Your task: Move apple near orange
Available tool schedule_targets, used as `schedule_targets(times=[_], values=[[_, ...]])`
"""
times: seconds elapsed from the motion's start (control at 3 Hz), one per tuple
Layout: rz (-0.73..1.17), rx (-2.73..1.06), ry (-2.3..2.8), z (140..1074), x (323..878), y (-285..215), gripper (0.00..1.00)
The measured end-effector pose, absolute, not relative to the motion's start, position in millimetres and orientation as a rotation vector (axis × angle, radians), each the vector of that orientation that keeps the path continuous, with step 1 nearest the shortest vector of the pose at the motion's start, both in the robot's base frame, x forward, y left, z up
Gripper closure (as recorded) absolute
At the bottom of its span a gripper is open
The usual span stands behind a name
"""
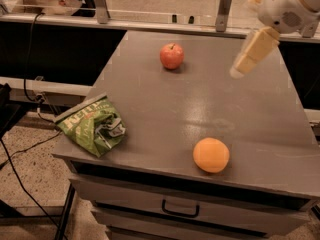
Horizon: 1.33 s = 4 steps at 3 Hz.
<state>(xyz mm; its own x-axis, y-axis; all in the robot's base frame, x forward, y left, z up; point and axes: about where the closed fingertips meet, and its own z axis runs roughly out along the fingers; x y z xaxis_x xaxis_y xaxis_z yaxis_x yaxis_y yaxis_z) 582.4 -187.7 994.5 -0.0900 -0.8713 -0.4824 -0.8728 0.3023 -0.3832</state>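
Note:
Next, I grip the red apple's side [179, 56] nearest my gripper, because it must move near the orange.
The red apple [171, 56] with a short dark stem stands on the far middle of the grey table [165, 114]. The plain orange [211, 155] lies near the table's front edge, right of centre, well apart from the apple. My gripper [241, 68] hangs in the air at the upper right, above the table's far right part. It is to the right of the apple, a little nearer the camera, and holds nothing that shows.
A crumpled green chip bag [93, 125] lies on the front left corner of the table. A drawer with a dark handle [180, 211] sits under the table's front edge. A rail with metal posts [225, 6] runs behind the table. Cables hang at the left.

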Motion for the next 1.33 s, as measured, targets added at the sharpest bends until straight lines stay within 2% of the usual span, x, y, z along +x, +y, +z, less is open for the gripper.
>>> schedule_targets(times=[0.67,1.33], values=[[0.238,-1.223,1.832,977.7,697.6,-149.5,0.00],[0.406,-1.032,1.856,933.7,758.3,-104.0,0.00]])
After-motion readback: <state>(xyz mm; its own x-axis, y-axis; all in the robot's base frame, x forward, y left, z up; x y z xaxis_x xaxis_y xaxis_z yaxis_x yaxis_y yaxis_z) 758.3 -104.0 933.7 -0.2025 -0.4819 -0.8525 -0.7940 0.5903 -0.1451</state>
